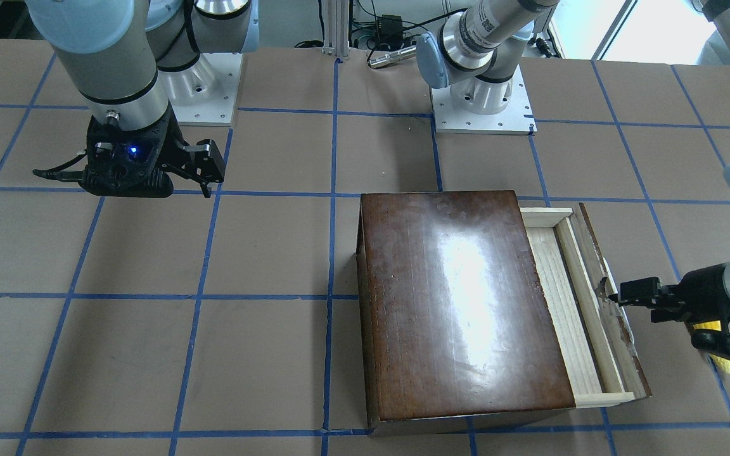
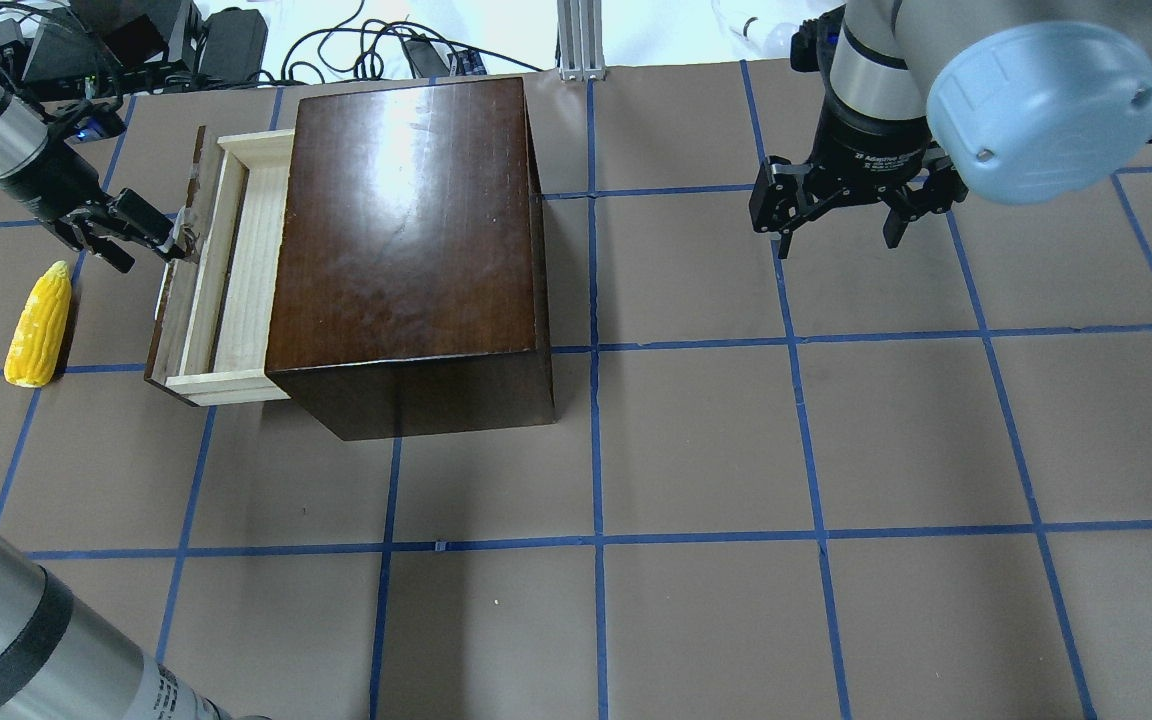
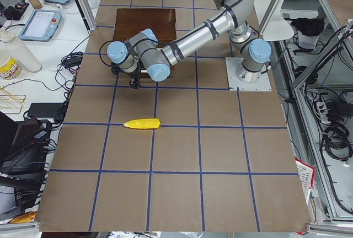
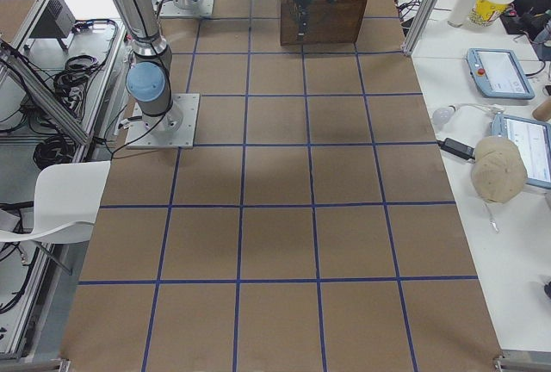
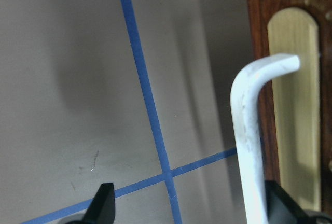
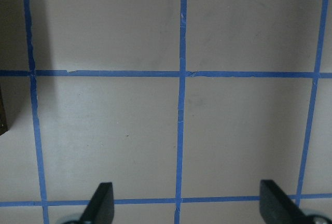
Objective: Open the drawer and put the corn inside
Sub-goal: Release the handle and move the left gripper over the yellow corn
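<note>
The robot's left gripper needs to next go to the yellow corn lying beside the drawer and close around the corn's middle [image 1: 708,326].
The glossy dark-brown box [image 2: 406,240] stands at the table's left. Its drawer [image 2: 226,270] is pulled partly out, and the pale wood tray shows empty behind the dark worn front panel [image 1: 612,316]. My left gripper [image 2: 161,240] is open at the panel. In the left wrist view its fingertips [image 5: 104,203] stand wide apart, with the white handle [image 5: 249,130] close to the right one. The yellow corn [image 2: 38,325] lies on the table left of the drawer, beside that gripper. My right gripper [image 2: 831,215] is open and empty above the table, far right of the box.
The table is brown with a grid of blue tape lines [image 2: 596,350]. The arm bases [image 1: 482,107] stand at the robot's edge. Cables and gear [image 2: 166,40] lie beyond the far edge behind the box.
</note>
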Robot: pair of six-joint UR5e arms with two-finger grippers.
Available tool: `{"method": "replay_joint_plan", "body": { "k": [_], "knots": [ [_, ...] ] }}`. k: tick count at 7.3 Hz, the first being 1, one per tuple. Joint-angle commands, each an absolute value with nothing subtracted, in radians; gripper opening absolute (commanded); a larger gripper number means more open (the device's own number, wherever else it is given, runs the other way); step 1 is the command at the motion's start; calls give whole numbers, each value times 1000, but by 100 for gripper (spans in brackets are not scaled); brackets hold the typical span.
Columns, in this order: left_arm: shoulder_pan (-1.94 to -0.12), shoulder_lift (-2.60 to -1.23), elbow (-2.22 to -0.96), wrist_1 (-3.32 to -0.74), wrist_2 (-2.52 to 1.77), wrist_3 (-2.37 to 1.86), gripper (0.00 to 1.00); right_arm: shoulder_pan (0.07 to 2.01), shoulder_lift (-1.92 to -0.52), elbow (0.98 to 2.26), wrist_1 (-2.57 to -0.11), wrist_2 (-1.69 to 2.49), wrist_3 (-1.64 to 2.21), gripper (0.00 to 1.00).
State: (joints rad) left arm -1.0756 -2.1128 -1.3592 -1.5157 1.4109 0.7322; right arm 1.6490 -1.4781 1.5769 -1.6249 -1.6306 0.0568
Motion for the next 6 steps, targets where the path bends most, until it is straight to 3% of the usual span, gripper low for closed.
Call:
{"method": "replay_joint_plan", "body": {
  "k": [1, 6],
  "knots": [
    [-1069, -2120, -1348, -1516, 1413, 746, 100, 1649, -1479, 1577, -1626, -1631, 57, 100],
    [-1055, -2112, -1348, -1526, 1434, 752, 100, 1649, -1479, 1577, -1624, -1631, 57, 100]
  ]
}}
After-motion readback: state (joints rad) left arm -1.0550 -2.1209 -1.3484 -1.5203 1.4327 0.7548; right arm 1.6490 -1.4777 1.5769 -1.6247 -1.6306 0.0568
